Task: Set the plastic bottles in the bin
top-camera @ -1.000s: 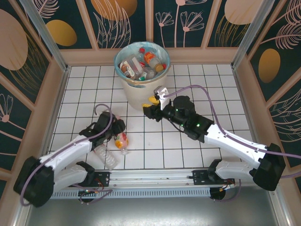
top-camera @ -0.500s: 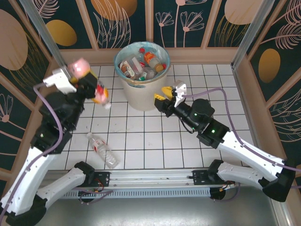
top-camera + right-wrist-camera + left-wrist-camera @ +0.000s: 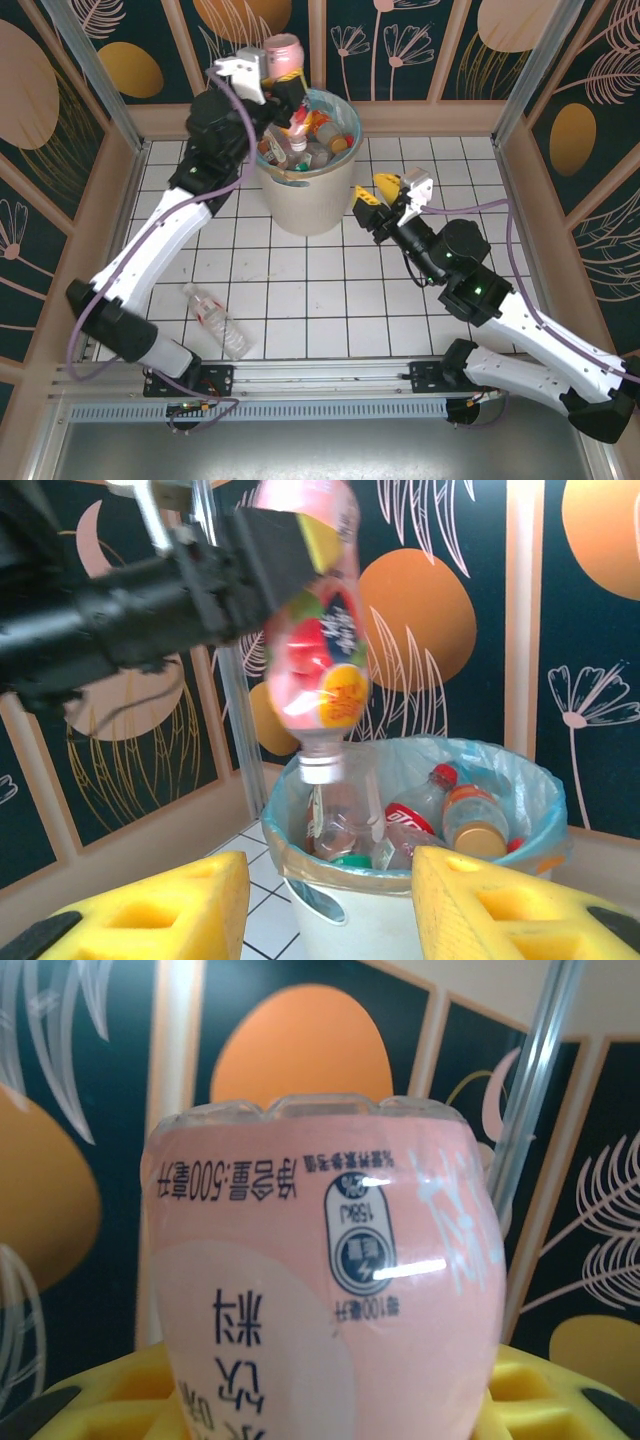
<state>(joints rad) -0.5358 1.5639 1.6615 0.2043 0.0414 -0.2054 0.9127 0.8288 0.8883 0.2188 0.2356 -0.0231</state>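
The pink-labelled bottle, now hanging cap-down over the bin, will be released by my left gripper among the bottles in the middle of the bin (image 3: pixel 316 132).
A pink-labelled plastic bottle (image 3: pixel 284 52) hangs cap-down over the bin (image 3: pixel 305 205), and my left gripper (image 3: pixel 288 88) is shut on its body. In the left wrist view the bottle (image 3: pixel 320 1260) sits between the yellow pads of that gripper (image 3: pixel 320 1400). The right wrist view shows the same bottle (image 3: pixel 312 650) with its white cap just above the bin's rim (image 3: pixel 345 920). Several bottles (image 3: pixel 440 815) lie inside the blue-green liner. My right gripper (image 3: pixel 375 190) hovers open to the right of the bin, nothing between its fingers (image 3: pixel 150 910). One clear bottle (image 3: pixel 215 320) lies on the tiles at the front left.
The white tiled floor (image 3: pixel 330 290) is fenced by wooden walls with patterned panels. The left arm (image 3: pixel 170 220) stretches diagonally from the near left corner up to the bin. The right arm (image 3: pixel 500 310) crosses the right half of the floor.
The left arm has carried the pink bottle up from left of the bin to above its opening. The right gripper has drawn back and to the right of the bin.
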